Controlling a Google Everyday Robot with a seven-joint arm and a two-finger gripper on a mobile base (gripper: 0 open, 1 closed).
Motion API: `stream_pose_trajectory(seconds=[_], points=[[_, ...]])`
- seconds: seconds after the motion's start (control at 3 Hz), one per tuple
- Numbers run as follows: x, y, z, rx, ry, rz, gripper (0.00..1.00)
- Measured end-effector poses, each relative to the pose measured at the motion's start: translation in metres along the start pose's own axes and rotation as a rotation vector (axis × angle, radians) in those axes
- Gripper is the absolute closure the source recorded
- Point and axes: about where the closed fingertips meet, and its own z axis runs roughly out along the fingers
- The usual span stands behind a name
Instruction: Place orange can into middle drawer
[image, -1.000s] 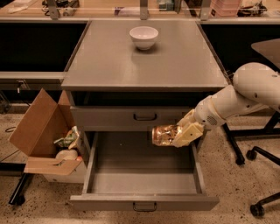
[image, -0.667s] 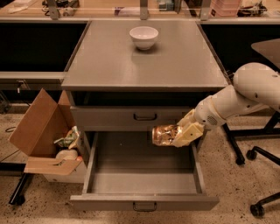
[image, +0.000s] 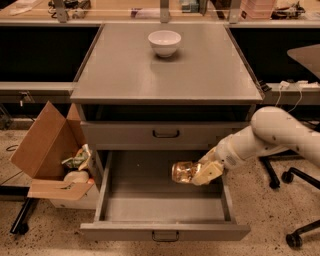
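My gripper needs to let go of the orange can on the middle drawer's bottom, straight (image: 163, 199) behind the dark loop handle.
The orange can (image: 181, 171) is a shiny gold-orange can held on its side in my gripper (image: 199, 174). The gripper is shut on the can's right end and hangs over the right half of the open middle drawer (image: 165, 204), above its floor. The drawer is a wide grey tray pulled out toward the camera, with a small dark loop handle on its front panel (image: 165, 235). My white arm (image: 272, 134) reaches in from the right.
A white bowl (image: 164, 42) stands at the back of the cabinet top (image: 165, 75). The upper drawer (image: 166, 133) is closed. An open cardboard box (image: 52, 160) with rubbish stands on the floor at the left. Office chair legs (image: 295, 200) are at the right.
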Motion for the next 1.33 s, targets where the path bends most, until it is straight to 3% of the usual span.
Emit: stream_pose_trajectory(seconds=[0.67, 1.33], points=[[0.039, -0.011, 0.104, 0.011, 0.035, 0.084, 1.0], [0.063, -0.027, 0.185, 0.029, 0.052, 0.084, 1.0]])
